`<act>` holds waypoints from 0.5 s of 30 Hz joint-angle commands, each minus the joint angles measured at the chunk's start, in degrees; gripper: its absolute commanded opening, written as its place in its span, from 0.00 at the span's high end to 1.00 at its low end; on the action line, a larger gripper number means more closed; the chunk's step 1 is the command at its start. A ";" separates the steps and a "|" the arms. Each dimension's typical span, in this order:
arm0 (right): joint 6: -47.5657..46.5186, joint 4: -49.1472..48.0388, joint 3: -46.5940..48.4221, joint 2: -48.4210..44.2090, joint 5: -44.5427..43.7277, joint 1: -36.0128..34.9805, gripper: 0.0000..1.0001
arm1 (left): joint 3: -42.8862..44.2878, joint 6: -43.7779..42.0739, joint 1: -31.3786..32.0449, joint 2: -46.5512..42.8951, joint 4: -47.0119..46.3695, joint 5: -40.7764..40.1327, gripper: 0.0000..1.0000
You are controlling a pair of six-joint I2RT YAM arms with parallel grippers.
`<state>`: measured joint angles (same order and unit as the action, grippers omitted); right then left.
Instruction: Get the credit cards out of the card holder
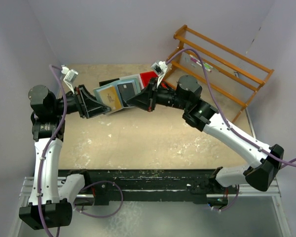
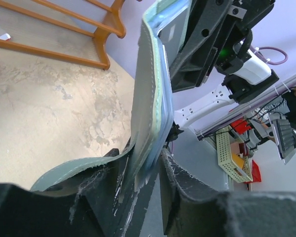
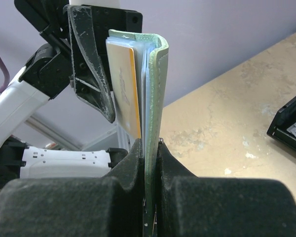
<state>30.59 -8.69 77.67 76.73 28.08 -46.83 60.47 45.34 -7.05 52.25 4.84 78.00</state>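
Note:
I should open my right gripper, which is pinching the card holder's green cover, then grab the tan-orange card [image 3: 134, 86] by its edge and pull it out.
The pale mint-green card holder [image 1: 119, 93] hangs open in the air between both grippers, above the back of the table. A tan-orange credit card [image 1: 110, 99] and a dark grey card [image 1: 128, 89] show in its clear pockets. My left gripper [image 1: 95, 105] is shut on the holder's left end. In the left wrist view the holder [image 2: 149, 89] stands edge-on between my fingers [image 2: 187, 187]. My right gripper [image 1: 133, 100] is shut on the holder's green cover [image 3: 155, 98]. The tan-orange card [image 3: 127, 94] sits beside that cover, next to the left gripper's finger [image 3: 89, 64].
A wooden rack [image 1: 222, 61] stands at the back right and also shows in the left wrist view [image 2: 64, 29]. A red bin [image 1: 149, 76] and a black bin [image 1: 107, 81] lie behind the holder. The black bin's corner [image 3: 291, 126] lies on the tan table [image 1: 153, 138].

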 commanded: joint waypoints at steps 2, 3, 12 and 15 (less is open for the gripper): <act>5.43 -9.67 -3.52 -2.37 1.29 0.57 1.00 | 0.92 3.89 -0.07 -0.51 -5.94 -0.98 0.66; 6.17 -10.41 -4.08 -2.42 1.29 0.60 1.00 | 1.03 3.83 -0.07 -0.58 -5.73 -1.53 0.71; 10.03 -15.28 -7.57 -1.93 5.94 1.35 0.90 | 3.26 -2.46 -0.07 1.04 3.13 -3.12 0.94; 11.72 -16.01 -8.79 -1.79 8.35 4.00 0.66 | 3.38 -3.07 -0.07 1.07 4.08 -2.92 0.94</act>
<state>39.31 -19.90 69.80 76.36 30.22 -44.84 61.30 44.34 -7.05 53.36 8.49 76.05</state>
